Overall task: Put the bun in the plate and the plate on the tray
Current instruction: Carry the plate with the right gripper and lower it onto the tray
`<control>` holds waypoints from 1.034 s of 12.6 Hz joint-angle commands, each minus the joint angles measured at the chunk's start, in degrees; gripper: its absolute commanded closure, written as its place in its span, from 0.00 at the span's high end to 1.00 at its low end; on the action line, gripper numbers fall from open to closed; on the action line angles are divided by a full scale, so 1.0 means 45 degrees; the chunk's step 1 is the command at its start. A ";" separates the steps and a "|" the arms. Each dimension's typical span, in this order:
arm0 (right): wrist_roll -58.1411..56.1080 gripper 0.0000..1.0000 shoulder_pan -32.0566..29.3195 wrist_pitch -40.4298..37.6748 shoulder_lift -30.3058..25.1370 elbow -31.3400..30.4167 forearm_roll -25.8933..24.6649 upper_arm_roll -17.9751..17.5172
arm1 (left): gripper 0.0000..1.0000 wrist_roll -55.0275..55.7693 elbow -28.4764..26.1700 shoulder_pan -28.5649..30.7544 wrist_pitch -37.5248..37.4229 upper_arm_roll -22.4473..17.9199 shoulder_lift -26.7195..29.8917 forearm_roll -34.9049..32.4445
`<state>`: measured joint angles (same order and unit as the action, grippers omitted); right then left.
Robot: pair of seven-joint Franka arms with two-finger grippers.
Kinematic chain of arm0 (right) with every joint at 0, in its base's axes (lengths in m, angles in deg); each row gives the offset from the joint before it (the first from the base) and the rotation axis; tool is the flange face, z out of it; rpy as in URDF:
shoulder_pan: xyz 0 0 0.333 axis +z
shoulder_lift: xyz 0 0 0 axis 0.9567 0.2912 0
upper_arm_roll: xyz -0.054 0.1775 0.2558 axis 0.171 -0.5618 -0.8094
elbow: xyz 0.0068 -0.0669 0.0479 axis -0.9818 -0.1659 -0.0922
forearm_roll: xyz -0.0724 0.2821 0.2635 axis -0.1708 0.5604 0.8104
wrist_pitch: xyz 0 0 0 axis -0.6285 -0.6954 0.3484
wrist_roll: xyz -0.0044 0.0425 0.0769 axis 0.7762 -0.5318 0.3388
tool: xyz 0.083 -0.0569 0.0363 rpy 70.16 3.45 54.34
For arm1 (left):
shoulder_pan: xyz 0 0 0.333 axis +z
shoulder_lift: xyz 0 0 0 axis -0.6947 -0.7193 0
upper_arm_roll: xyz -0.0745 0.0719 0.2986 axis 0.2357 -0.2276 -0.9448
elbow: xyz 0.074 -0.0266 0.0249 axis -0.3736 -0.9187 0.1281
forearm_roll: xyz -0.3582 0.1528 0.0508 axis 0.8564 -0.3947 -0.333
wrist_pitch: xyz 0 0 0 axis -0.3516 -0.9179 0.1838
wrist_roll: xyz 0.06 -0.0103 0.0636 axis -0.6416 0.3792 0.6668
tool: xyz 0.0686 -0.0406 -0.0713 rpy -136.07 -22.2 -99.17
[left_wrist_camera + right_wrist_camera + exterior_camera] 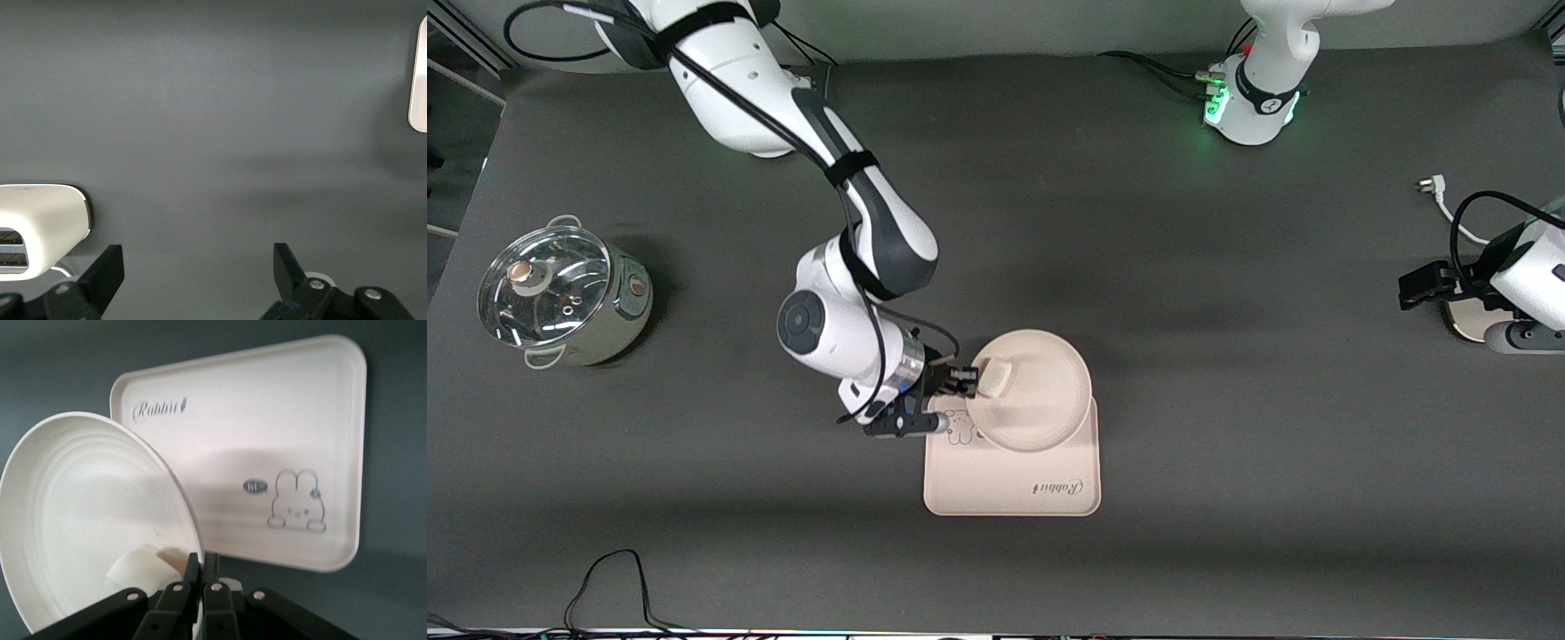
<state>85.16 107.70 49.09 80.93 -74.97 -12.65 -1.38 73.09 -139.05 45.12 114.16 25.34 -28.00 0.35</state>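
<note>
Next, my right gripper lets go of the plate in the middle of the tray (pixel 1016 453) (pixel 227 455), between the animal drawing and the dark script.
My right gripper (pixel 964 380) (pixel 202 561) is shut on the rim of the round cream plate (pixel 1040 391) (pixel 80 507) and holds it tilted. The plate hangs over the end of the rectangular tray (pixel 1005 480) (pixel 280 420) that lies farther from the front camera, and it covers that edge. The small white bun (pixel 993 377) (pixel 137 570) lies inside the plate, close to the gripped rim. The tray shows a little animal drawing and dark script. My left gripper (pixel 1418 286) (pixel 198 257) waits open at the left arm's end of the table, with nothing between its fingers.
A cream pot with a glass lid (pixel 560 298) stands at the right arm's end of the table. A white appliance (pixel 1480 324) (pixel 40 227) sits by the left gripper. A white plug with its cable (pixel 1432 187) lies close to it. A black cable (pixel 605 578) loops along the table's front edge.
</note>
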 commanded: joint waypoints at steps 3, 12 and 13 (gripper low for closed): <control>0.0029 0.00 -0.0505 -0.0380 0.2680 0.3320 -0.0006 0.0212 | 1.00 -0.0212 0.0131 -0.0209 0.0036 -0.0183 0.0039 0.0040; 0.0049 0.78 -0.0585 0.0988 0.4110 0.3421 0.0092 0.0056 | 1.00 -0.0212 0.0131 -0.0209 0.0055 -0.0183 0.0039 0.0040; 0.0068 1.00 -0.0604 0.0969 0.3936 0.3363 0.0092 0.0056 | 1.00 -0.0212 0.0131 -0.0209 0.0055 -0.0183 0.0039 0.0040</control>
<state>85.19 105.39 53.79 98.44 -61.33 -12.49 -0.72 72.99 -139.04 45.09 114.21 25.34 -28.00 0.35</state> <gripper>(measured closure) 0.762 0.000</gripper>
